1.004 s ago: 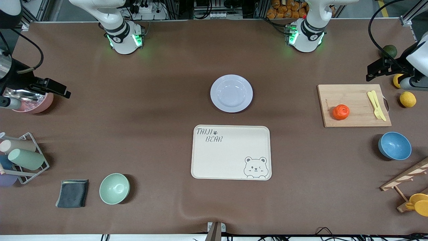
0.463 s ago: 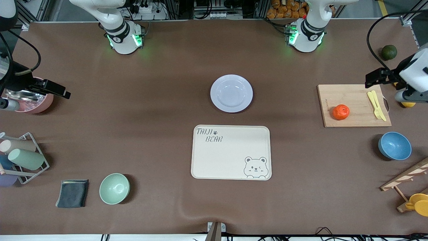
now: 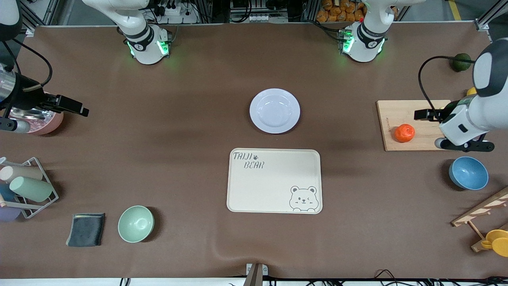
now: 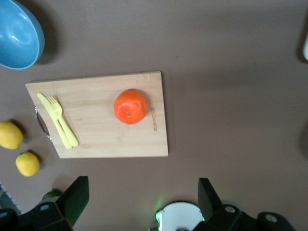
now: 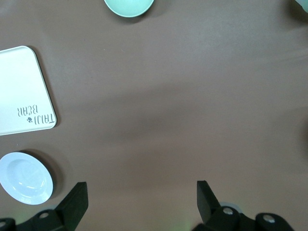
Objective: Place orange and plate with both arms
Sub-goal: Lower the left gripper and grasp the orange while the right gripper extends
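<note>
Next, I lower my left gripper to the orange on the wooden cutting board and close it around the orange's middle [image 3: 405, 133] [image 4: 130, 107].
The orange [image 3: 405, 133] lies on a wooden cutting board [image 3: 387, 119] toward the left arm's end of the table; it also shows in the left wrist view [image 4: 130, 106]. The pale lavender plate [image 3: 274, 110] sits mid-table, empty, farther from the front camera than the tray, and shows in the right wrist view [image 5: 25, 178]. My left gripper [image 3: 428, 115] hangs open and empty over the board beside the orange, apart from it [image 4: 142, 202]. My right gripper [image 3: 71, 106] is open and empty, up in the air at the right arm's end [image 5: 142, 202].
A cream bear tray [image 3: 274, 180] lies nearer the front camera than the plate. A yellow fork [image 4: 58, 120] lies on the board. A blue bowl [image 3: 468, 172], two lemons [image 4: 9, 134] and a dark green fruit [image 3: 460, 62] surround it. A green bowl [image 3: 135, 223], grey cloth [image 3: 86, 229], cup rack [image 3: 27, 186] and pink bowl [image 3: 47, 125] sit at the right arm's end.
My left arm has swung in from the table's end and now hangs over the cutting board beside the orange. My right gripper has shifted slightly toward the table's middle.
</note>
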You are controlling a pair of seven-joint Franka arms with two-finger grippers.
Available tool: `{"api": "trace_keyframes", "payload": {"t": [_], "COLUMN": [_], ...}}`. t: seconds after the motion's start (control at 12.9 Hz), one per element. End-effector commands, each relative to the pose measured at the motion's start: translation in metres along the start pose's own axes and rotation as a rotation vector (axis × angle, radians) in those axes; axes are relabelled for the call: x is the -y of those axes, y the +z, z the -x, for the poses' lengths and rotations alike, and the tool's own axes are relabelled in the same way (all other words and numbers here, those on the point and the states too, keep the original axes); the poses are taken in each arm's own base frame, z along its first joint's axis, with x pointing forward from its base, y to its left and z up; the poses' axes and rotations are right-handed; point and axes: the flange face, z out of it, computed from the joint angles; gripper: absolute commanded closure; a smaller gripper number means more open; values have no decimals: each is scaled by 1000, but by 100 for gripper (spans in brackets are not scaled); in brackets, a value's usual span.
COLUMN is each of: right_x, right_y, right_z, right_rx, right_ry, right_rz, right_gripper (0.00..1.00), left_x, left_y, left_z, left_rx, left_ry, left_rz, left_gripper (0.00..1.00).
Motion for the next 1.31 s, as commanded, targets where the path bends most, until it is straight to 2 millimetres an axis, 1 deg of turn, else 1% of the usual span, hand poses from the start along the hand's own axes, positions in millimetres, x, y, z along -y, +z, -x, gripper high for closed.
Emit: {"api": "trace_keyframes", "payload": {"t": [0.0,0.31,0.39,0.46,0.54,0.62,0.77,0.85,0.93,1.08,1.24], "right_x": [-7,1,-1,-2,-8,-8,-8,-7,-5,-3,1], "right_y": [3,16,18,22,29,31,37,38,43,53,58], "right_z": [-1,-3,-4,-4,-4,-4,-3,-3,-3,1,4], "right_rx": [35,95,103,118,138,146,152,149,153,134,129], "right_ry": [2,8,19,29,48,55,64,67,74,94,104], "right_rz": [-76,-169,-193,-233,-276,-310,-326,-347,-378,-417,-449], "right_gripper": [0,0,0,0,0,0,0,0,0,0,0], "left_x": [8,-1,-2,2,3,3,20,22,20,19,19], "left_y": [37,115,132,143,155,166,196,209,218,228,241], "left_z": [13,27,30,32,33,34,37,36,35,31,25], "left_rx": [-48,-141,-158,-180,-190,-192,-194,-200,-207,-195,-182], "left_ry": [-2,16,19,16,28,53,50,55,64,89,138], "left_rz": [-18,-14,-13,-14,-36,-68,-75,-69,-69,-78,-121], "left_gripper": [0,0,0,0,0,0,0,0,0,0,0]}}
